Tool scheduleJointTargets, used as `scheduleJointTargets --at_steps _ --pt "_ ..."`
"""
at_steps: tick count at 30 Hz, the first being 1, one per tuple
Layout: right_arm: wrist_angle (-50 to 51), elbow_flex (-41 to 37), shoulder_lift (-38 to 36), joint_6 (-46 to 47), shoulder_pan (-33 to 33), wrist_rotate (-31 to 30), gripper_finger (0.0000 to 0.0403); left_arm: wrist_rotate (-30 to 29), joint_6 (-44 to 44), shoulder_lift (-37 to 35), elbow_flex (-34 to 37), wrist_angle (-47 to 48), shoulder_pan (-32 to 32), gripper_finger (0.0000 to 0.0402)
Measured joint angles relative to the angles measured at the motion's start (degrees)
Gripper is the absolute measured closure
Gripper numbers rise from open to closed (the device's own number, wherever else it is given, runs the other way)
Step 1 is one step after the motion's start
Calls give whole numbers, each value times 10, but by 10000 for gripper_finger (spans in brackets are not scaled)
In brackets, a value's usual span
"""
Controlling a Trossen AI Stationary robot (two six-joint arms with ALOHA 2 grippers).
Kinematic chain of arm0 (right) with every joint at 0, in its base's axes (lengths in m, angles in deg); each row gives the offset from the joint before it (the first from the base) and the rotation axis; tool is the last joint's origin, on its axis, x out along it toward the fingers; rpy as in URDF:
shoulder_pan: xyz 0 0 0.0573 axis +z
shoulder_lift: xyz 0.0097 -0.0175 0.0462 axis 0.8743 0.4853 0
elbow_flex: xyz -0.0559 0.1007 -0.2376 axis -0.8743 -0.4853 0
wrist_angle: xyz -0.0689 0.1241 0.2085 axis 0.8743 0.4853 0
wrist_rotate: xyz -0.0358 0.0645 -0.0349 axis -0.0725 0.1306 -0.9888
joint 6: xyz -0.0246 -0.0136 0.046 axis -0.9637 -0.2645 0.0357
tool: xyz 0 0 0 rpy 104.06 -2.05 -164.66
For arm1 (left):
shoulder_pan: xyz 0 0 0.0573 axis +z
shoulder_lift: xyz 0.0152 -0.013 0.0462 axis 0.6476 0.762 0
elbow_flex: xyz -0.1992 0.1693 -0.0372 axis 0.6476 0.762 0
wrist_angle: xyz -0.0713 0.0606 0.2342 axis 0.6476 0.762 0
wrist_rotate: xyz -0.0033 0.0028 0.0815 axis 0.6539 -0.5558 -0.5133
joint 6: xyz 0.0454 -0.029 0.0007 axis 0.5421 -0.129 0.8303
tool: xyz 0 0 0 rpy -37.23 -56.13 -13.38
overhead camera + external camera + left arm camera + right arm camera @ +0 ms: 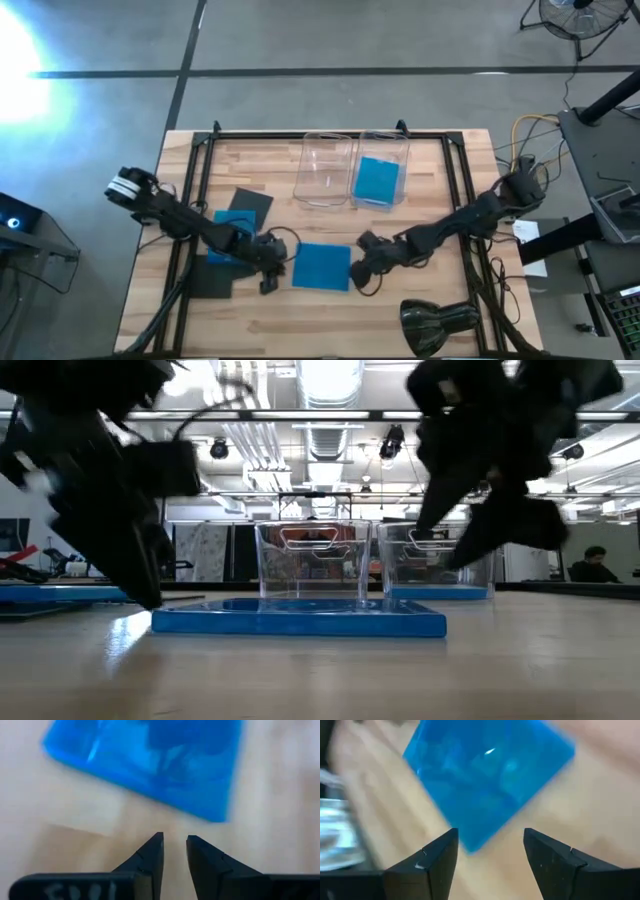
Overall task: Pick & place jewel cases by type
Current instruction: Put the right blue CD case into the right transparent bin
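Note:
The blue case is lying flat with its corner toward my right gripper. Next, my left gripper steadies the case's opposite side while my right gripper grips the case's side edge (526, 801).
A bright blue jewel case (322, 266) lies flat on the wooden table between my two grippers, and it also shows in the low view (298, 618). My left gripper (268, 272) sits just left of it, open by a narrow gap (175, 840), with the blue case (150, 760) ahead of the fingertips. My right gripper (360, 266) is open at the case's right side; a corner of the blue case (470, 845) lies between its spread fingers (490, 837) without touching them. More black and blue cases (232, 225) lie overlapping at the left.
Two clear bins stand at the far side: the left bin (325, 168) holds nothing, and the right bin (380, 150) holds a blue case (377, 180). A black case (212, 278) lies under the left arm. A dark lamp-like object (440, 320) sits at the near right edge.

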Motion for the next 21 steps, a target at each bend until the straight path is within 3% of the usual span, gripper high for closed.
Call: scheduleJointTargets --at_steps 4,9,13,21 --pt "25 65 48 -111 -35 -16 184 -1 -1 -18 -3 -35 -57 336" --pt "33 137 138 -205 -86 -25 184 0 -16 22 -5 -80 -100 336" --pt "69 187 190 -233 -115 -58 184 -1 -16 70 -8 -174 -105 336" --pt "69 212 229 -233 -133 174 184 -14 -5 207 -74 -233 -93 336"
